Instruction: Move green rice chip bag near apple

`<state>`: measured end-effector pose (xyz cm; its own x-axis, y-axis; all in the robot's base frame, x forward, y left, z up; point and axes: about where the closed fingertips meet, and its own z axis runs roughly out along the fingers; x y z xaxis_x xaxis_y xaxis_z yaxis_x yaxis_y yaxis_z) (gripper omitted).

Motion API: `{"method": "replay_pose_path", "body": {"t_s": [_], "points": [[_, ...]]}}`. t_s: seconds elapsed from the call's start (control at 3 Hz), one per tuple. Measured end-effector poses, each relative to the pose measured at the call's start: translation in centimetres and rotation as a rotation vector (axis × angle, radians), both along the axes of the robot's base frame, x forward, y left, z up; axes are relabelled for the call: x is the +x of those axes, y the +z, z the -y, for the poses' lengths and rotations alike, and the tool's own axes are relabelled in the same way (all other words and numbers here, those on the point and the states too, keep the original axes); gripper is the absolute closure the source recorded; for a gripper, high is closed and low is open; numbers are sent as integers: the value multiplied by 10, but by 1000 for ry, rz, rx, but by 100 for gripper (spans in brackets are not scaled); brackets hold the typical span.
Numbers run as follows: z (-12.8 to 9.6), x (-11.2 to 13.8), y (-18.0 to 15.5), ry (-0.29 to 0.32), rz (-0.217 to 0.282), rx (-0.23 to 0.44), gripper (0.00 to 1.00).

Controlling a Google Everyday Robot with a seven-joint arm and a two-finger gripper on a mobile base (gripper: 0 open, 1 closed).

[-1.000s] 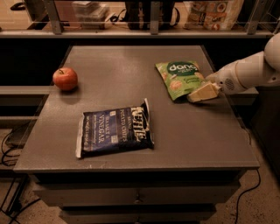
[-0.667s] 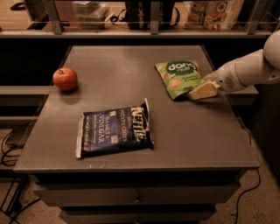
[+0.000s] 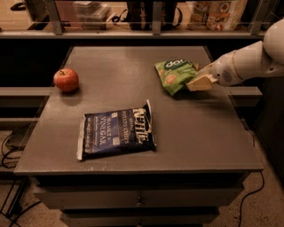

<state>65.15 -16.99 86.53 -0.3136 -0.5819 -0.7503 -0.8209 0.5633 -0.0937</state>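
Note:
The robot's gripper will release the green rice chip bag next to the apple, behind the dark blue Kettle chip bag (image 3: 104, 79). The green bag is now held low over the table.
The green rice chip bag (image 3: 174, 75), light green with a white "dang" logo, is at the back right of the grey table (image 3: 204, 133). My gripper (image 3: 198, 83) comes in from the right on a white arm and is shut on the bag's right edge, holding it low over the table. The red-orange apple (image 3: 66, 80) sits at the table's left edge, far to the left of the bag and the gripper.
A dark blue Kettle chip bag (image 3: 117, 133) lies flat at the front middle of the table, between apple and green bag but nearer the front. A shelf with a rail and packages (image 3: 213, 13) runs behind the table. Cables lie on the floor at left.
The gripper has moved a little left and away from the camera, and the green bag has shifted left with it. The apple and the Kettle bag have not moved.

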Motion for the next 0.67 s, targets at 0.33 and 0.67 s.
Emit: {"method": "replay_pose_path", "body": {"t_s": [0.33, 0.67], "points": [[-32, 5, 29, 82, 70, 19, 100], [-75, 6, 62, 196, 139, 42, 100]]}}
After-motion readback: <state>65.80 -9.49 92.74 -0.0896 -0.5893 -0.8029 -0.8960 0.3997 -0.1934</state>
